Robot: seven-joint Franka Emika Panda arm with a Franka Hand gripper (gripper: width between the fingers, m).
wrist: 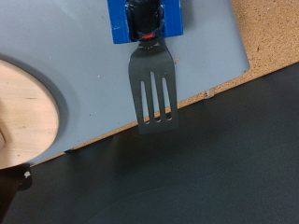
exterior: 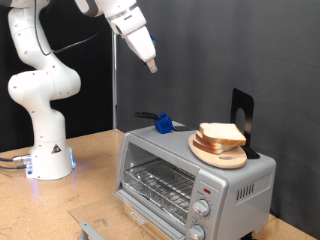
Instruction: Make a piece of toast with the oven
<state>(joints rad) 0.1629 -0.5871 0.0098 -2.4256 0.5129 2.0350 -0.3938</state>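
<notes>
My gripper will go to the black slotted spatula next. It should then close on the blue holder (exterior: 164,124) (wrist: 145,19) around its handle.
The silver-grey oven (exterior: 190,180) stands at the exterior view's bottom right with its glass door open; only the wire rack (exterior: 160,182) shows inside. On its top a round wooden plate (exterior: 215,152) carries piled slices of white bread (exterior: 222,134). No single piece of toast lies apart from the pile. My gripper (exterior: 152,66) hangs high above the oven's left end, tilted, holding nothing. Its fingers do not show in the wrist view, which looks down on the oven top (wrist: 75,47) and the plate's edge (wrist: 23,112).
A black slotted spatula (wrist: 152,89) sits in a blue holder (wrist: 145,21) on the oven top, left of the plate; it also shows in the exterior view (exterior: 160,122). A black stand (exterior: 242,115) rises behind the plate. The oven rests on a wooden table (exterior: 90,200).
</notes>
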